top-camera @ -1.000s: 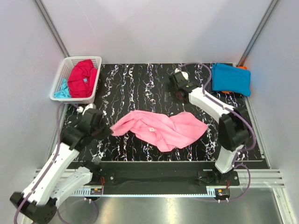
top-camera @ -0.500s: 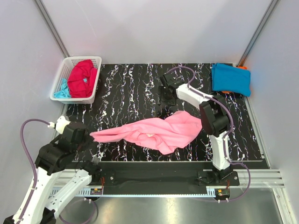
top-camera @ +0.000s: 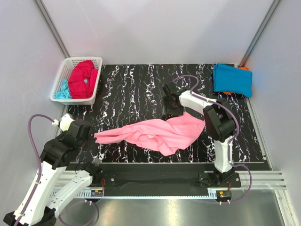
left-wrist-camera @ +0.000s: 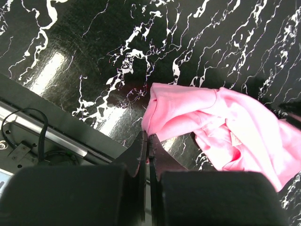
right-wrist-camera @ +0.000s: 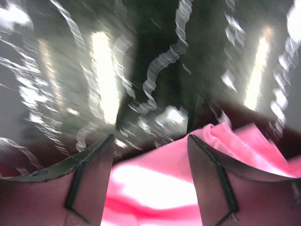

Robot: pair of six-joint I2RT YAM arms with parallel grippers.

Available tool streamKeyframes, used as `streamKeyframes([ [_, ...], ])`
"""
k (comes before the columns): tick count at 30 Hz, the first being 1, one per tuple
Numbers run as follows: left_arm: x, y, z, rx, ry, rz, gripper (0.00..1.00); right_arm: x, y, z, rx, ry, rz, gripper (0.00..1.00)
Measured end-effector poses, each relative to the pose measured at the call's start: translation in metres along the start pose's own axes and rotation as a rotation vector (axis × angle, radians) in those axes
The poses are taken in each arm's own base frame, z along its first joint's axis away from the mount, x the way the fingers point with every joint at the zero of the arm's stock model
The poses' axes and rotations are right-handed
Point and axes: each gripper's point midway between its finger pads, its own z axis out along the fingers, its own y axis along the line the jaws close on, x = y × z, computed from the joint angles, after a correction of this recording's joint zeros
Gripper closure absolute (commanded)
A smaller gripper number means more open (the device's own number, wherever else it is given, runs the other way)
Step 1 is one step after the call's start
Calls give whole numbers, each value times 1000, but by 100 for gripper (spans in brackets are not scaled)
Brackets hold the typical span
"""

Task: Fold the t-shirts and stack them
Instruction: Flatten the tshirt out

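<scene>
The light pink t-shirt lies bunched, far corner by my open right fingers; next I shift over, grip that corner [top-camera: 186, 115], spread it.
The light pink t-shirt [top-camera: 160, 132] lies crumpled and stretched out across the middle of the black marbled table [top-camera: 131, 84]. My left gripper [top-camera: 93, 137] is shut on its left end, and in the left wrist view the cloth [left-wrist-camera: 221, 117] hangs from the closed tips [left-wrist-camera: 148, 136]. My right gripper [top-camera: 172, 108] stands open at the shirt's far edge. In the blurred right wrist view the pink cloth [right-wrist-camera: 155, 183] lies between and below the spread fingers [right-wrist-camera: 211, 174]. A folded bright blue t-shirt [top-camera: 232, 78] rests on an orange one [top-camera: 243, 68] at the back right.
The white lattice basket [top-camera: 63, 70] at the back left holds a crimson red t-shirt [top-camera: 83, 78] and a pale aqua one [top-camera: 61, 92]. The table's near edge and a metal rail [left-wrist-camera: 42, 134] run just below the left gripper. Grey walls stand on three sides.
My left gripper pulled the shirt's left end out to the left and nearer, stretching the cloth. My right gripper came from the back down to the shirt's far edge and narrowed a little.
</scene>
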Motion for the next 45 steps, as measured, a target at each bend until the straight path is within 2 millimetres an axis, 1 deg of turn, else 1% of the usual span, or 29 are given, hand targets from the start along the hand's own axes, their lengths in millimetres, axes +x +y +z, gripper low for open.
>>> streamKeyframes([
  [4,3,-3,4,2,11,21,100,23,-23,-8,107,8,-27,27],
  [7,7,-3,8,-1,24,36,100,31,-35,-12,168,13,-38,28],
  [8,8,-3,9,-2,27,39,100,32,-39,-14,184,12,-39,29],
  [9,8,-3,10,-2,28,43,100,34,-42,-15,198,9,-40,34],
  [10,8,-4,10,0,28,45,100,34,-45,-18,211,7,-40,45],
  [11,8,-4,11,2,28,48,100,35,-48,-21,221,4,-44,75],
  [12,8,-4,11,3,28,48,100,36,-49,-25,227,2,-45,91],
  [13,9,-4,11,4,27,51,100,36,-50,-29,230,-3,-45,100],
  [17,9,-5,12,6,27,54,100,34,-44,-44,220,-31,-33,100],
  [21,9,-6,14,9,25,57,100,41,-38,-53,215,-31,-42,100],
  [22,9,-7,15,11,25,58,100,43,-38,-55,218,-29,-45,71],
  [23,9,-7,15,11,25,59,100,44,-37,-57,224,-31,-40,60],
  [25,9,-7,15,11,24,63,100,46,-39,-60,239,-36,-35,39],
  [27,9,-7,15,12,24,66,100,47,-44,-62,261,-41,-31,31],
  [33,10,-6,16,12,25,75,100,52,-57,-63,314,-43,-32,30],
  [36,10,-6,17,12,27,77,100,54,-59,-61,319,-42,-35,29],
  [41,11,-6,17,14,29,78,100,45,-59,-56,280,-52,-8,28],
  [45,11,-7,16,16,30,77,100,38,-70,-47,240,-35,49,28],
])
